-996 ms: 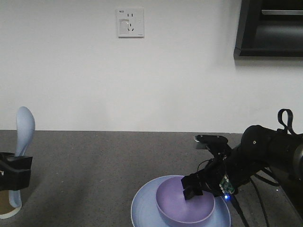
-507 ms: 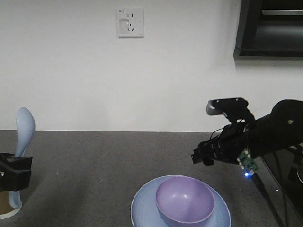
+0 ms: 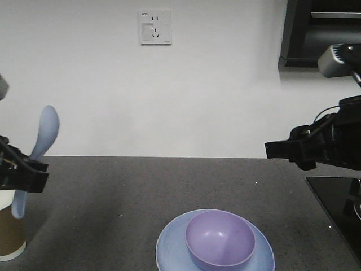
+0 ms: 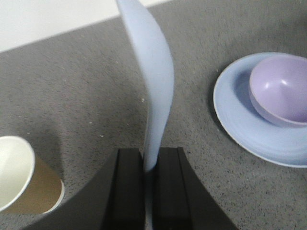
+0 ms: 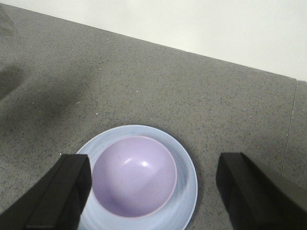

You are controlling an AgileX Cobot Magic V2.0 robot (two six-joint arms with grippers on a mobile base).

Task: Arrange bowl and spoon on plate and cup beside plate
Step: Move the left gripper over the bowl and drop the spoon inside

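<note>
My left gripper will release the pale spoon, now held up beside the brown paper cup, inside the lavender bowl [image 3: 208, 252] [image 4: 281, 106], so that its handle leans over the near rim of the bowl.
The lavender bowl [image 3: 220, 240] sits inside the pale-blue plate [image 3: 169, 249] at the counter's front centre. My left gripper [image 3: 25, 175] is shut on the handle of the pale spoon [image 3: 40, 144], which tilts up and to the right, just above the brown paper cup [image 3: 8, 234] at the far left. The left wrist view shows the spoon [image 4: 154, 72] pinched in that gripper [image 4: 148, 177], the cup [image 4: 21, 179] at lower left, and the plate [image 4: 232, 120] and bowl [image 4: 280, 88] to the right. My right gripper [image 3: 282, 149] hangs open high above the bowl [image 5: 134, 175] and plate [image 5: 188, 184].
A black glossy panel [image 3: 338, 197] lies in the counter at the right edge. A dark cabinet [image 3: 321, 34] hangs at the upper right, and a wall socket [image 3: 155, 26] is on the white wall behind the grey counter [image 3: 141, 192].
My right gripper has let go of the bowl on the plate and risen up and to the right. My left gripper has lifted the spoon higher, tilting it rightward.
</note>
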